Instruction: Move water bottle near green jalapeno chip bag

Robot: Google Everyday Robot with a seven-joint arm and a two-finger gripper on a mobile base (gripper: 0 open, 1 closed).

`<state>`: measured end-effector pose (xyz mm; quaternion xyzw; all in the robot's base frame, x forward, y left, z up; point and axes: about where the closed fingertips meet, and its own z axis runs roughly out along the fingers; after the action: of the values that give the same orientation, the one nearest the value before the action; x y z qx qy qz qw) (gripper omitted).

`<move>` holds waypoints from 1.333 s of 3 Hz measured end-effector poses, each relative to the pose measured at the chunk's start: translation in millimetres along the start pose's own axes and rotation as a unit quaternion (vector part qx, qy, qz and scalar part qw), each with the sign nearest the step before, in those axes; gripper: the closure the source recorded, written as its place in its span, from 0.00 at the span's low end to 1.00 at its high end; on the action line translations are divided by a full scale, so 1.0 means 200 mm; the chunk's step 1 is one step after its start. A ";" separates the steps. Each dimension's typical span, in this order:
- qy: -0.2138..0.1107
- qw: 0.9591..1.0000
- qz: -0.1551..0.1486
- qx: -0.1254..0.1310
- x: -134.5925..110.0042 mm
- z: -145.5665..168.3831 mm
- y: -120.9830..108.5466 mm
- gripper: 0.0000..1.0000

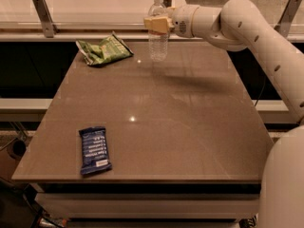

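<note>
I should release the water bottle on the table (135, 62), against the green jalapeno chip bag's end nearest my arm.
The water bottle (158, 44), clear with a white cap, stands upright at the far middle of the table. My gripper (156, 23) is shut on its upper part, with the arm reaching in from the right. The green jalapeno chip bag (104, 50) lies wrinkled at the far left of the table, a short way left of the bottle. I cannot tell whether the bottle's base touches the table.
A dark blue bar wrapper (94, 149) lies near the front left of the brown table (190, 127). A white counter with metal brackets (42, 15) runs behind the table. My white arm (256, 37) spans the far right side.
</note>
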<state>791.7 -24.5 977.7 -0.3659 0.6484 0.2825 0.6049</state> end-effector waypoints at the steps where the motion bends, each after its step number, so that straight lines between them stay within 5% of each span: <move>1: -0.001 0.999 0.011 -0.031 0.03 0.13 0.06 1.00; 3: -0.024 0.998 0.012 -0.063 0.09 0.43 0.13 1.00; 4: -0.022 0.998 0.012 -0.062 0.12 0.45 0.13 1.00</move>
<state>822.7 59.5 942.3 -0.3887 0.6202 0.3377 0.5918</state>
